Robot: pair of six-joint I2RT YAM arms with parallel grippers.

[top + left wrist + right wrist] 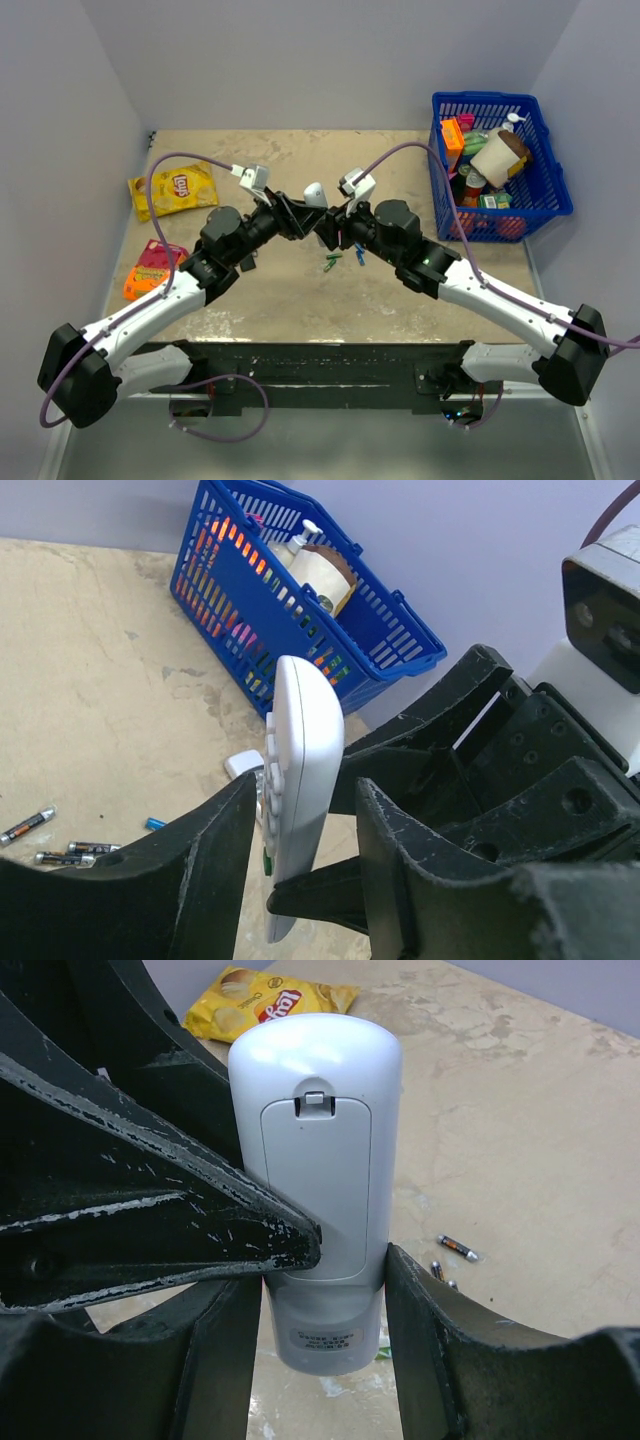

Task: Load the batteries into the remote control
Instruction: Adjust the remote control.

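Observation:
My left gripper is across the back cover and my right gripper fills the lower end of the remote control. My right gripper should let go of the remote control (315, 1060) next, once my left gripper has closed on it.
The white remote control (318, 1150) stands upright above the table centre (315, 193), its back cover in place and facing the right wrist camera. My right gripper (322, 1310) is shut on its lower sides (332, 232). My left gripper (305, 810) straddles it front to back (303, 220). One finger lies against the button face, and the other finger (400, 860) stands a small gap off the back. The two green batteries (333, 262) lie on the table just below the grippers.
A blue basket (540, 205) of groceries stands at the right. A yellow chips bag (175, 190) and an orange-pink packet (150, 268) lie at the left. Dark cells (60, 855), a blue cell (155, 823) and a small white object (243, 765) lie on the table.

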